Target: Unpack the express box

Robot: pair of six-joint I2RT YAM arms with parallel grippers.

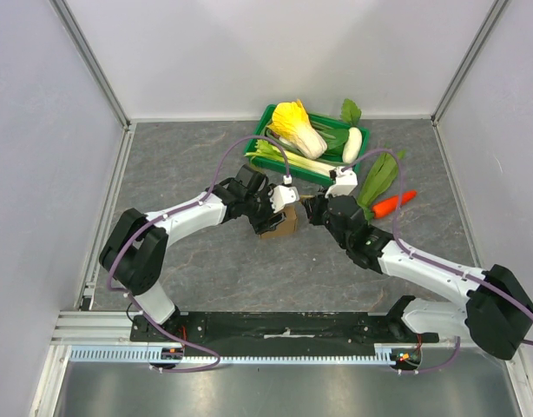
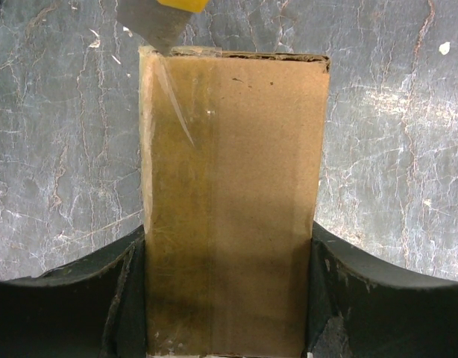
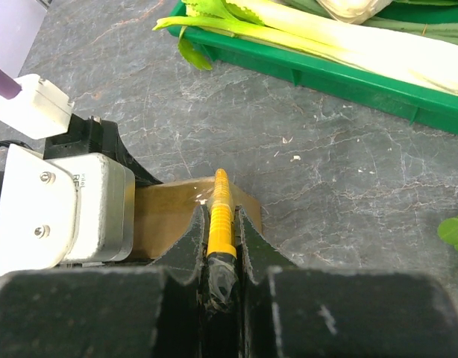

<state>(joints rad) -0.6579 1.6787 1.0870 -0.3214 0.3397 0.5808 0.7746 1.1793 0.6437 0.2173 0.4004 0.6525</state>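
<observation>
The utility knife will go down on the grey table (image 1: 272, 280) between the express box and the black bar, where I should set it with my right gripper.
The express box (image 1: 281, 226) is a small brown cardboard box with clear tape along its top, lying on the grey table. My left gripper (image 1: 271, 207) is shut on it. In the left wrist view the box (image 2: 233, 186) fills the gap between the two black fingers (image 2: 378, 298). My right gripper (image 1: 314, 211) is right of the box, shut on a yellow utility knife (image 3: 220, 212). The knife's grey blade (image 2: 158, 22) touches the taped far right corner of the box. The box top (image 3: 165, 212) shows under the knife tip.
A green crate (image 1: 268, 117) behind the box holds a yellow cabbage (image 1: 297, 126), leeks (image 3: 348, 37) and a white radish (image 1: 352, 143). A carrot (image 1: 392, 206) and a leafy green (image 1: 377, 178) lie on the table to the right. White walls enclose the table.
</observation>
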